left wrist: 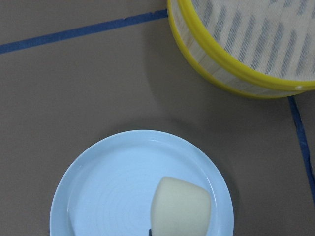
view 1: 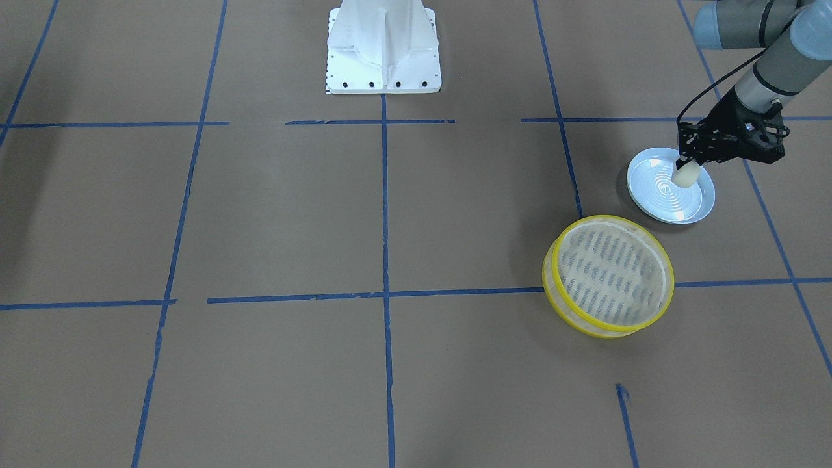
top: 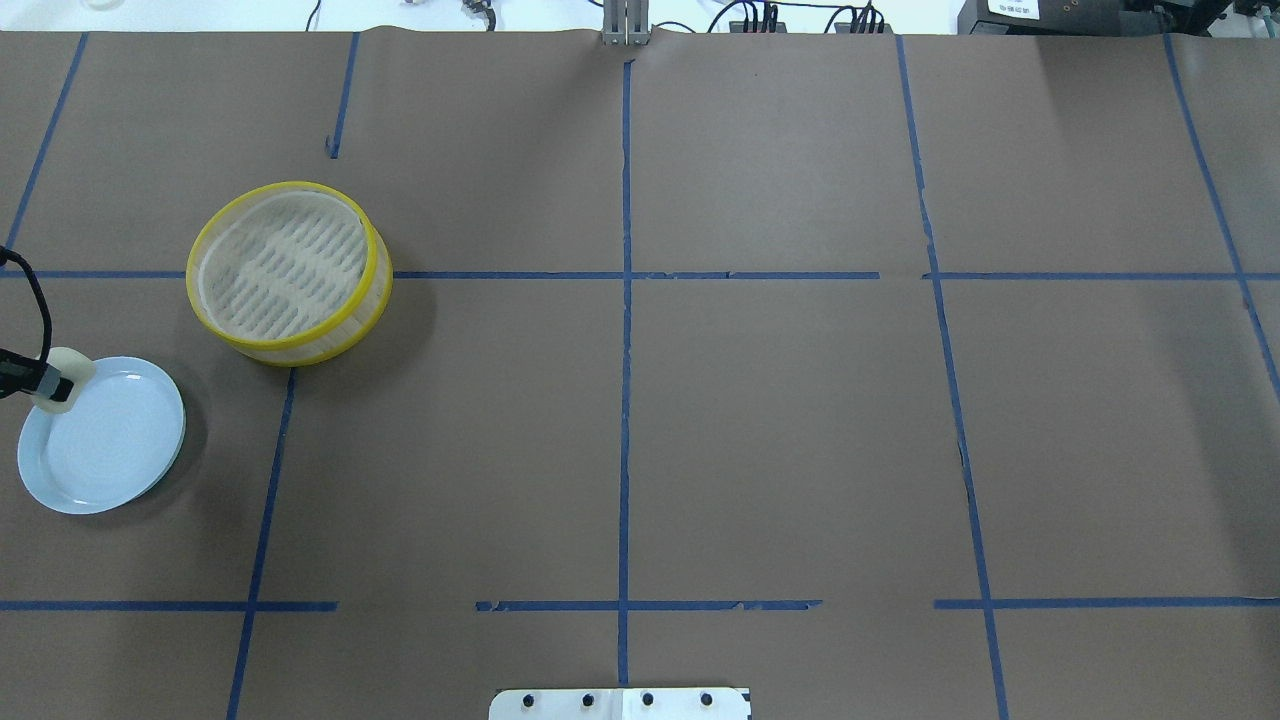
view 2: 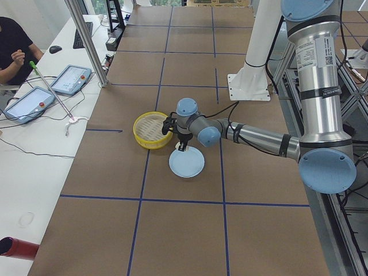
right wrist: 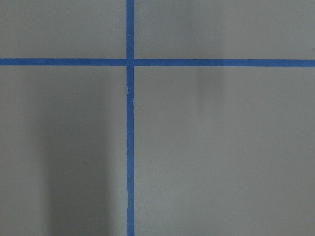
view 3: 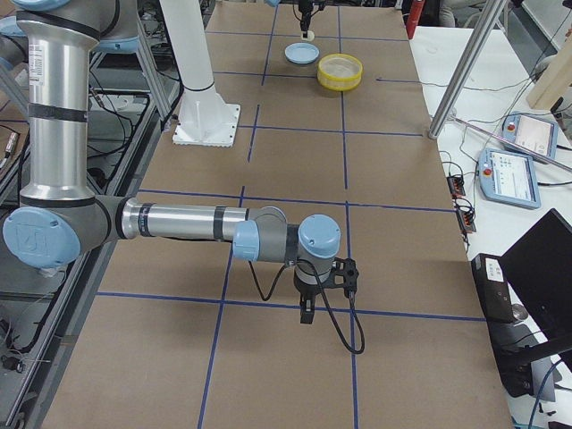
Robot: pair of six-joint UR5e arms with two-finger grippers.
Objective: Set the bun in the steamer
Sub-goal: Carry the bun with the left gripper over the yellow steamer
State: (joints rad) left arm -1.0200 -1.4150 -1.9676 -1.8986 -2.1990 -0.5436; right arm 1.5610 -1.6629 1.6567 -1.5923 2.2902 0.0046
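Note:
The robot's left gripper will release the bun near the middle of the white cloth (view 1: pixel 604 268) inside the yellow-rimmed steamer. The bun is still held just above the plate.
My left gripper (view 1: pixel 686 164) is shut on the cream-white bun (view 1: pixel 686 174) and holds it just above the far part of the light blue plate (view 1: pixel 669 201). In the left wrist view the bun (left wrist: pixel 181 206) hangs over the plate (left wrist: pixel 98 187), with the steamer (left wrist: pixel 246 69) beyond it. The yellow-rimmed steamer (view 1: pixel 611 273) stands empty next to the plate, a short way towards the table's middle; it also shows in the overhead view (top: pixel 285 265). My right gripper (view 3: pixel 308 308) shows only in the exterior right view, low over the table far from these things; I cannot tell if it is open.
Brown paper with a grid of blue tape lines (top: pixel 625 275) covers the table. The robot's white base (view 1: pixel 383 49) stands at the table's edge. The right wrist view shows only paper and a tape cross (right wrist: pixel 130 62). An operator and tablets (view 2: pixel 34 98) are beside the table.

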